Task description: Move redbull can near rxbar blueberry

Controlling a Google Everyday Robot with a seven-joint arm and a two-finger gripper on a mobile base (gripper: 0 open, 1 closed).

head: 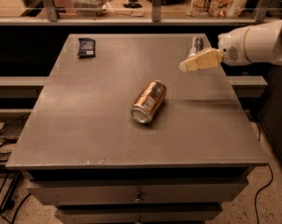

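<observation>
I need to next close my gripper on the near end of the redbull can (193, 52), so its far end still sticks out past the fingers.
The redbull can (196, 45) is a slim silver-grey can lying on its side at the far right of the grey table (94, 125). The rxbar blueberry (86, 47) is a small dark blue wrapper lying flat at the far left. My gripper (187, 65), with cream-coloured fingers, reaches in from the right on a white arm (257, 43). It hovers just in front of the redbull can and covers the can's near end. It holds nothing that I can see.
A fatter copper-gold can (149, 101) lies on its side near the table's middle. A shelf rail (145, 20) with bags and clutter runs behind the table. Drawers (136, 190) sit under the front edge. Cables lie on the floor at left.
</observation>
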